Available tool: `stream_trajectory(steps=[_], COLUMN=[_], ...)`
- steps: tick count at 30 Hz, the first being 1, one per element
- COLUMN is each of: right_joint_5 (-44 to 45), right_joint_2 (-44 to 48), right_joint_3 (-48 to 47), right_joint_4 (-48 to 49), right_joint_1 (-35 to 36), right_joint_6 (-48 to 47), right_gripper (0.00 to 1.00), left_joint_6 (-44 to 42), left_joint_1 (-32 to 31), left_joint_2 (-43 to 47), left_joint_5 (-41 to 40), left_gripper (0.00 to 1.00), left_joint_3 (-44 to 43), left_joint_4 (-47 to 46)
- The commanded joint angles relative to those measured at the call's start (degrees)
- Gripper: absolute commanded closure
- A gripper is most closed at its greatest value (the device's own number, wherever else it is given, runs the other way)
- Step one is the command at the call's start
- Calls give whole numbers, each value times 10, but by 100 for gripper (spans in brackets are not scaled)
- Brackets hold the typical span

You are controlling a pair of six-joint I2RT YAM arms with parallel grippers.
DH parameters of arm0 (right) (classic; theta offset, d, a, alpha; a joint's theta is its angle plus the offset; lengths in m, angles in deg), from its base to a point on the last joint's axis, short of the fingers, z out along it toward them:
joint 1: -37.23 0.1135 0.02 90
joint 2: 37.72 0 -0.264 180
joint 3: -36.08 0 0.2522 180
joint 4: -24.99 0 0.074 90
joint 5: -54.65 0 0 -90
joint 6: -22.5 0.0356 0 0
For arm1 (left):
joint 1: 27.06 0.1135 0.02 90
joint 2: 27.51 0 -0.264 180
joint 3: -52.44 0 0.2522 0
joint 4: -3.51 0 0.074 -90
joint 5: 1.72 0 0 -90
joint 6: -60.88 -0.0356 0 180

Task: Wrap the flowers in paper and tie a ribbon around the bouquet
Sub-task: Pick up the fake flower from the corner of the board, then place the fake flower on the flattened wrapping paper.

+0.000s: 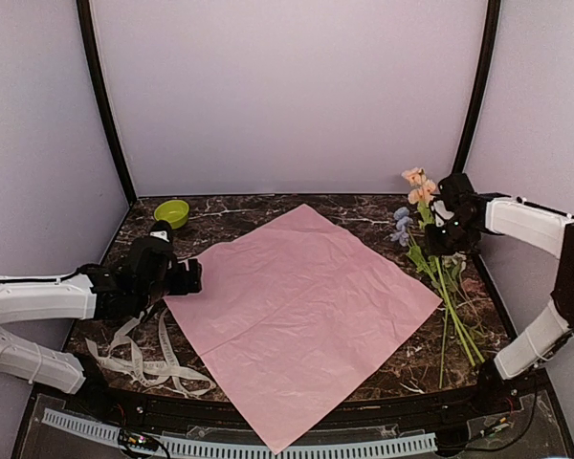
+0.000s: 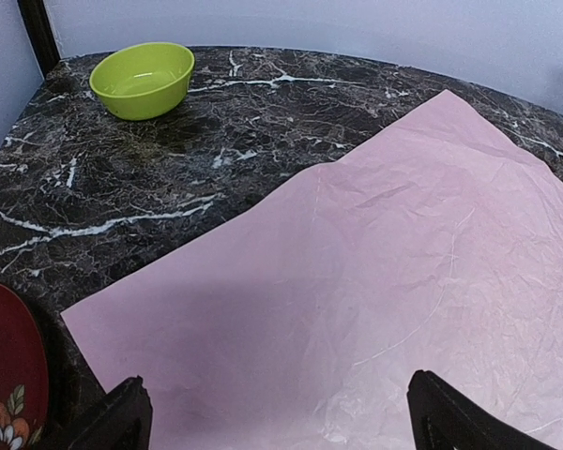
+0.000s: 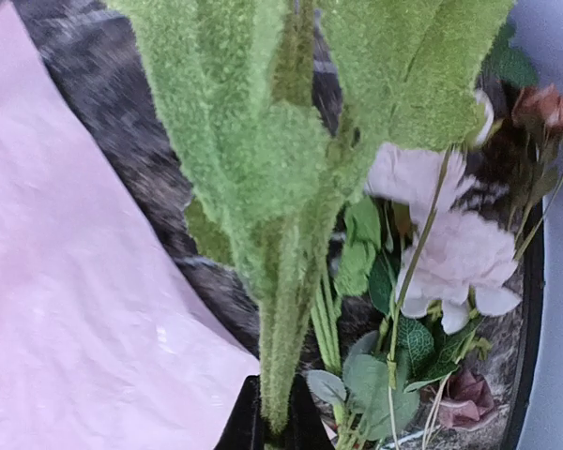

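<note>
My right gripper should release the peach flower along the middle of the pale pink paper [image 1: 284,273], with its blooms pointing away.
The pale pink paper [image 1: 306,311] lies flat as a diamond in the middle of the marble table. At the right edge lie the flowers [image 1: 452,311], stems toward me and peach and blue blooms at the far end. My right gripper [image 1: 448,234] is over the bunch's upper part. In the right wrist view my right gripper [image 3: 274,424] is shut on a fuzzy green leaf stalk [image 3: 286,281] of the flowers, with pale blooms [image 3: 460,253] to the right. My left gripper [image 1: 189,277] is at the paper's left corner, open, its fingers [image 2: 122,422] spread over the paper [image 2: 375,281]. The cream ribbon [image 1: 143,359] lies looped at the near left.
A green bowl [image 1: 172,212] stands at the far left corner, also seen as the bowl [image 2: 143,80] in the left wrist view. A dark red plate [image 2: 5,375] with a flower pattern shows at that view's lower left. Black frame posts and pale walls enclose the table.
</note>
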Motion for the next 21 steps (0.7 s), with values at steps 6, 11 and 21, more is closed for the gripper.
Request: stream_trajectory(steps=[6,11,21], right_joint_5=[-356,-314,-254], right_joint_2=[164,132,-200], right_joint_3=[-39,-2,-205], right_joint_4=[175,422,362], right_joint_1=[24,147,231], right_joint_6=[155,340,414], right_gripper=[100,100,100], left_joint_6=[-75,-70,-13], left_joint_1=[2,2,-2], left_joint_2=[11,3,-9], left_joint_5=[54,53,100], left_gripper=[2,3,3], left_joint_3=[-16,-22,5], left_joint_4=[-48,-42,-30])
